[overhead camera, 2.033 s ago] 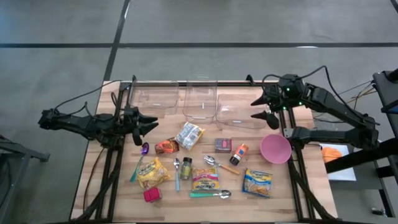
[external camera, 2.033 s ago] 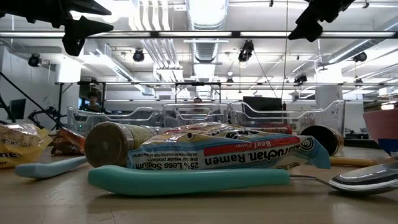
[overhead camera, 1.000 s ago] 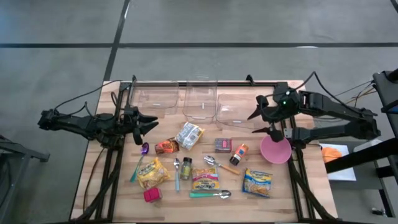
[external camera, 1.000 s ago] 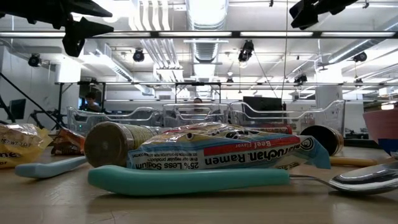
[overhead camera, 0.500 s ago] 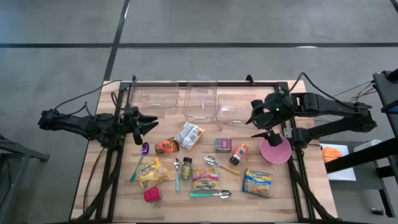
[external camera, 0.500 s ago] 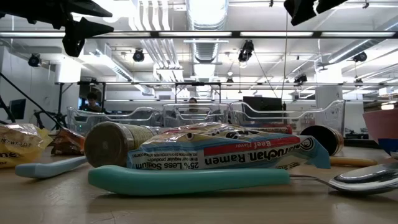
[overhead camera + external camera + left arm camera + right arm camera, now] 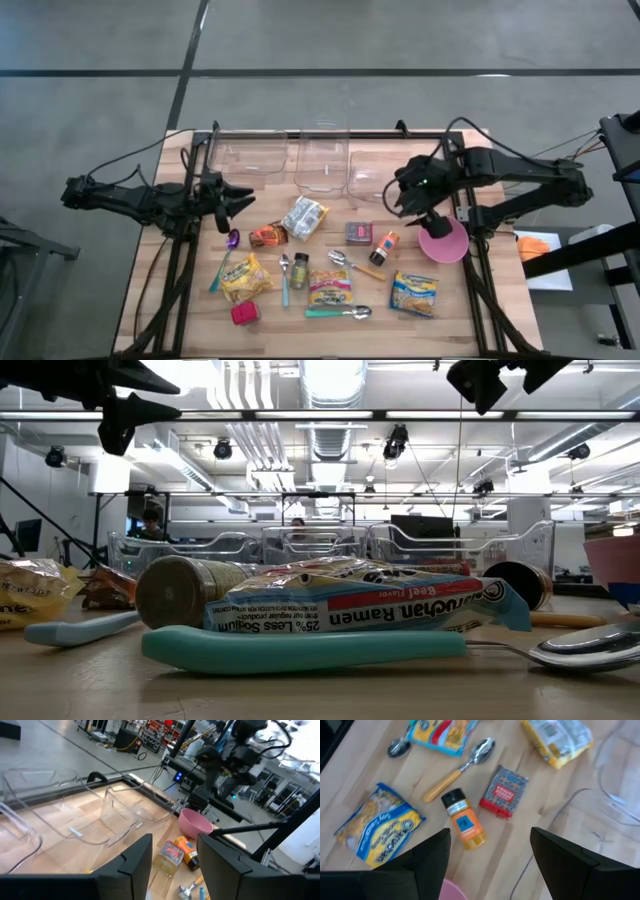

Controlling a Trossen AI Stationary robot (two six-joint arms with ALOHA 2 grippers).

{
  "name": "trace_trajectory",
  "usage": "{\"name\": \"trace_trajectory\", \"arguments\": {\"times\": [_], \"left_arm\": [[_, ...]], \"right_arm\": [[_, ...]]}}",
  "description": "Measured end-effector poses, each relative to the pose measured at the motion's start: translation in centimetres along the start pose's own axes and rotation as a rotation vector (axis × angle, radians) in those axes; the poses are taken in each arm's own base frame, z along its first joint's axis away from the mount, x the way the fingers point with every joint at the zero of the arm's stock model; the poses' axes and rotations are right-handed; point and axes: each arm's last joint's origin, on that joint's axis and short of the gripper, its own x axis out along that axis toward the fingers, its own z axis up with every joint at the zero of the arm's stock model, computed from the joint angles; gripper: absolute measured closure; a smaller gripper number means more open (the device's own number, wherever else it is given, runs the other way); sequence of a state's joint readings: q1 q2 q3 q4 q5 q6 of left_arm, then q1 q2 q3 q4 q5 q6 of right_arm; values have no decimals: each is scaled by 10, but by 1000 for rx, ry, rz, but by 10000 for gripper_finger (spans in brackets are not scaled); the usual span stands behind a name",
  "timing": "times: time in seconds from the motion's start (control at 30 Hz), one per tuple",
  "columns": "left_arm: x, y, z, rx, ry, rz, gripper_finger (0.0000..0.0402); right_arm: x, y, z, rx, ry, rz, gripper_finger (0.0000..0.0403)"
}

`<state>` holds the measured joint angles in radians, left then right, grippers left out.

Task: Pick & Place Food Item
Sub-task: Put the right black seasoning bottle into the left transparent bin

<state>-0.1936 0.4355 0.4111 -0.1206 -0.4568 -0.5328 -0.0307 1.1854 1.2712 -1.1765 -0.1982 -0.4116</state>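
Observation:
I will close my right gripper on the middle of the orange spice bottle (image 7: 387,243) (image 7: 465,824), at the blue sticker below its black cap.
Food items lie on the wooden table: a silver-yellow snack bag (image 7: 304,217), a red box (image 7: 359,233), an orange spice bottle (image 7: 384,248), an orange-brown packet (image 7: 268,235) and ramen packets (image 7: 414,293) (image 7: 329,286) (image 7: 246,277). My right gripper (image 7: 408,200) hangs open above the table, tilted down. Just beyond its fingers, the right wrist view shows the bottle (image 7: 464,822) and the box (image 7: 503,790). My left gripper (image 7: 235,197) waits open at the table's left, held high and nearly level. In the low view both grippers (image 7: 130,400) (image 7: 490,375) stand far above the things.
Three clear containers (image 7: 248,158) (image 7: 322,165) (image 7: 385,180) stand along the far edge. A pink bowl (image 7: 443,239) sits at the right. Spoons (image 7: 355,264) (image 7: 338,312), a small jar (image 7: 299,270) and a pink-red item (image 7: 245,313) lie among the food.
My right gripper has swung from the table's far right toward the left and a little nearer. It has tipped steeply downward and now hangs over the spot by the right container, the red box and the bottle. Its fingers stay open.

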Motion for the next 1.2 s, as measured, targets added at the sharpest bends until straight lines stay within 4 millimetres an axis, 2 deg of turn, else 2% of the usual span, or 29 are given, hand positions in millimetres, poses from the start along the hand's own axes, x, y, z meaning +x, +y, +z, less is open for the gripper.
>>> {"name": "trace_trajectory", "arguments": {"times": [0.33,1.2], "left_arm": [[0,1,-1,-11,11,6,239],[0,0,-1,-9,11,4,239]], "right_arm": [[18,13,4,-67,51,59,132],[57,33,-16,-146,190,81,132]]}}
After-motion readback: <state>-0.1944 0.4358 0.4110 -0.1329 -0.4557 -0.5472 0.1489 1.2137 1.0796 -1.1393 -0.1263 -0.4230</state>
